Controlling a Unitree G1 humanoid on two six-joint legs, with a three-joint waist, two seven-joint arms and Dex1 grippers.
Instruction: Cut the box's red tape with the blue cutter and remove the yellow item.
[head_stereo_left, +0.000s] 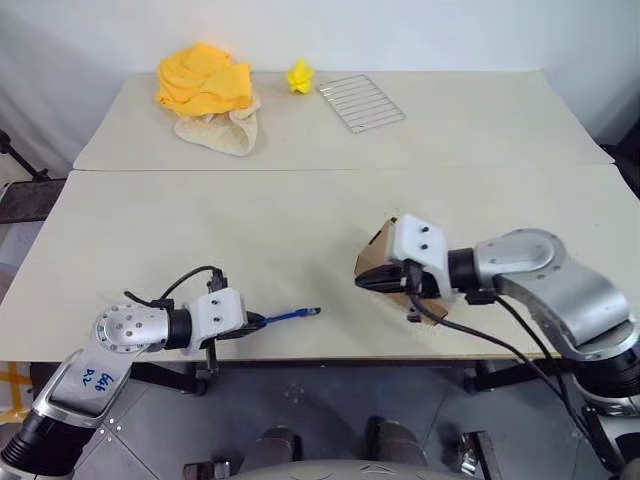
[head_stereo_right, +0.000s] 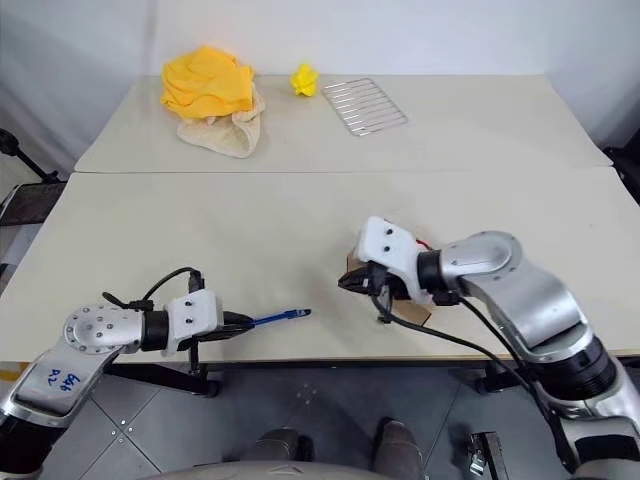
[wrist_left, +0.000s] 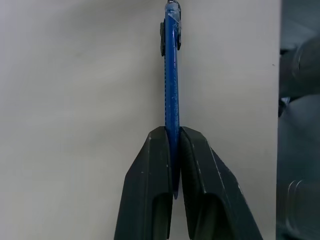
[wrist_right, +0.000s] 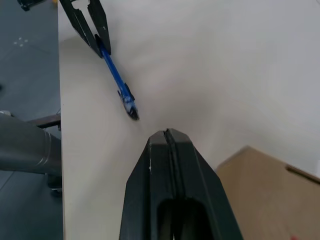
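My left gripper is holding the blue cutter on edge with its black slider facing aside, so I need to lay it flat, slider up, and grip its edges (wrist_left: 171, 97).
My left gripper (head_stereo_left: 256, 322) is shut on the rear end of the blue cutter (head_stereo_left: 293, 316), which points right, just above the table near its front edge. In the left wrist view the fingers (wrist_left: 150, 165) clamp the cutter (wrist_left: 171, 75) between them. My right gripper (head_stereo_left: 365, 282) is shut with nothing in it, its tips just left of the brown box (head_stereo_left: 377, 248). The right hand covers most of the box. In the right wrist view the box (wrist_right: 260, 192) lies beside the shut gripper (wrist_right: 166, 132), and the cutter's dark tip (wrist_right: 131, 111) is a short way off. A bit of the red tape shows.
On the far table lie an orange-yellow cloth heap (head_stereo_left: 205, 80) on a cream cloth (head_stereo_left: 225, 132), a small spiky yellow lump (head_stereo_left: 299, 76) and a wire rack (head_stereo_left: 360, 102). Bare tabletop (head_stereo_left: 250, 230) spreads between the arms and the far table. The table's front edge runs just below both hands.
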